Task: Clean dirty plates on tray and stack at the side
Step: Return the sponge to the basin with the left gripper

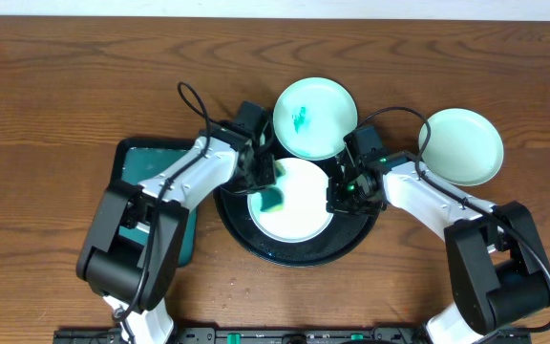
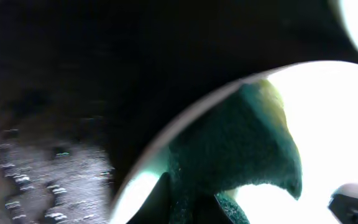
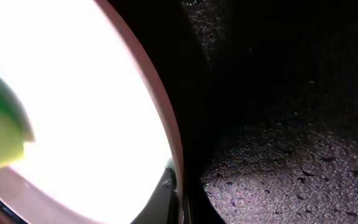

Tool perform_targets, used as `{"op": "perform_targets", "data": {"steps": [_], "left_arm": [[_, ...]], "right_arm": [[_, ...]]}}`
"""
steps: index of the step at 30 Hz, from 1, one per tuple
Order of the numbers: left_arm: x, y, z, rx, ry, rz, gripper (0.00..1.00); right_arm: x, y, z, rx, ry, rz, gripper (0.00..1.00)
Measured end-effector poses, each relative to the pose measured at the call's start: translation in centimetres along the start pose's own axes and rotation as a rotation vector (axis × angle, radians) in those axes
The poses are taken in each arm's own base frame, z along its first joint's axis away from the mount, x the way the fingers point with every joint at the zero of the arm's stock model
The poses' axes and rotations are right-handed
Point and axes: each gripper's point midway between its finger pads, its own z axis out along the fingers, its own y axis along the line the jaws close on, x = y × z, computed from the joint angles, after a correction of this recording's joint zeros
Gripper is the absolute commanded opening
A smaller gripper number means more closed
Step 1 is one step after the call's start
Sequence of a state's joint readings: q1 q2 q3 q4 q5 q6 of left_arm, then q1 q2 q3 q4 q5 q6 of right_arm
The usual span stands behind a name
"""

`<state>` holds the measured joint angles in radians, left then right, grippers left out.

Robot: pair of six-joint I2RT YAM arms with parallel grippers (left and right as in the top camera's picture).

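Observation:
I will open my left gripper and let go of the green sponge in the middle of the teal rectangular tray (image 1: 155, 197).
A white plate (image 1: 299, 215) lies on the round black tray (image 1: 361, 234). My left gripper (image 1: 267, 186) is shut on a green sponge (image 1: 273, 198) that rests on the plate's left part. The sponge (image 2: 241, 149) also shows on the bright plate (image 2: 334, 124) in the left wrist view. My right gripper (image 1: 339, 196) is shut on the white plate's right rim (image 3: 166, 130), over the black tray (image 3: 291, 162). A mint-green plate with a teal smear (image 1: 315, 117) sits at the tray's far edge. A second mint-green plate (image 1: 461, 145), with no smear showing, lies on the table to the right.
A teal rectangular tray (image 1: 146, 162) lies left of the black tray, under my left arm. The brown wooden table (image 1: 65, 76) surrounds everything. A black cable (image 1: 191, 96) loops above the left wrist.

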<state>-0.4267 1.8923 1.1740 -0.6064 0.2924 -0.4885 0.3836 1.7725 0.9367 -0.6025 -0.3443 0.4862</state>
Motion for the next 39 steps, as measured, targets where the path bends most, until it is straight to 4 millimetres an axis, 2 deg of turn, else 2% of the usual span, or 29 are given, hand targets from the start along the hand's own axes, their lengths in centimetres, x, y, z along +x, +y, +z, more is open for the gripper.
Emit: {"op": "perform_targets", "data": {"steps": [3, 12, 15, 18, 23, 30, 33, 39], "left_arm": [[0.1, 0.9, -0.4, -0.039, 0.012, 0.022, 0.07], [2.6, 3.5, -2.1, -0.232, 0.103, 0.060, 0.07], [2.6, 3.9, -2.9, -0.256, 0.091, 0.067, 0.07], [2.3, 4.2, -4.2, -0.279, 0.052, 0.083, 0.07], [1.1, 6.3, -6.9, -0.353, -0.021, 0.060, 0.07], [-0.8, 7.3, -9.6, -0.367, -0.067, 0.007, 0.07], [-2.0, 9.7, -10.6, -0.372, -0.085, -0.078, 0.07], [-3.4, 17.4, -12.8, -0.386, -0.105, -0.326, 0.07]], "right_arm": [[0.0, 0.0, 0.0, -0.001, 0.000, 0.000, 0.01], [0.6, 1.3, 0.5, -0.049, 0.023, -0.022, 0.01], [0.7, 1.5, 0.5, -0.054, 0.027, -0.028, 0.01], [0.7, 1.5, 0.5, -0.055, 0.028, -0.028, 0.01], [0.7, 1.5, 0.5, -0.054, 0.028, -0.028, 0.01], [0.7, 1.5, 0.5, -0.055, 0.028, -0.028, 0.01], [0.7, 1.5, 0.5, -0.055, 0.028, -0.028, 0.01], [0.7, 1.5, 0.5, -0.055, 0.028, -0.032, 0.01]]}}
